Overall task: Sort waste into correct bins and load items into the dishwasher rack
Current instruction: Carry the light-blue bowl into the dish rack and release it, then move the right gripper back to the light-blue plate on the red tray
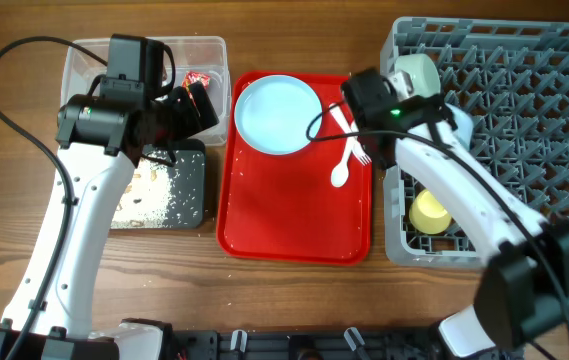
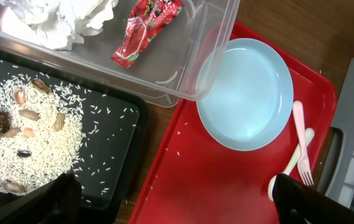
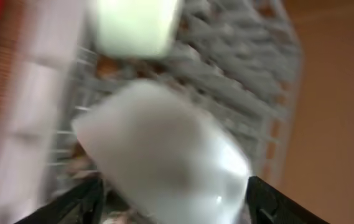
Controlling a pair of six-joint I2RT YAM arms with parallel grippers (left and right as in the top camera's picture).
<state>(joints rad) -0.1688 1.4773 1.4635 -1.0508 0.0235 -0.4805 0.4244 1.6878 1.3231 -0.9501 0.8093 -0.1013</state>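
Observation:
The pale blue plate's rim (image 1: 309, 143), on the spoon's side, should get my right gripper next, closing there.
My left gripper (image 1: 202, 108) (image 2: 177, 202) is open and empty, over the gap between the black tray (image 1: 189, 205) (image 2: 121, 155) and the red tray. The clear tub (image 1: 214, 50) (image 2: 164, 93) holds the red wrapper (image 1: 196, 78) (image 2: 147, 30) and white tissue (image 2: 58, 18). Food scraps (image 1: 154, 190) (image 2: 21, 124) lie in the black tray. My right gripper (image 1: 429, 100) (image 3: 173, 205) is open over the grey rack (image 1: 524, 90) (image 3: 245, 81), with a pale bowl (image 1: 461, 122) (image 3: 164, 155) between its fingers. A second bowl (image 1: 419, 70) (image 3: 133, 25) and the yellow cup (image 1: 430, 212) sit in the rack.
The red serving tray (image 1: 294, 220) (image 2: 214, 186) holds the pale blue plate (image 1: 279, 113) (image 2: 245, 93), the fork (image 1: 349, 135) (image 2: 301, 143) and the spoon (image 1: 342, 172) (image 2: 288, 171). The right wrist view is blurred.

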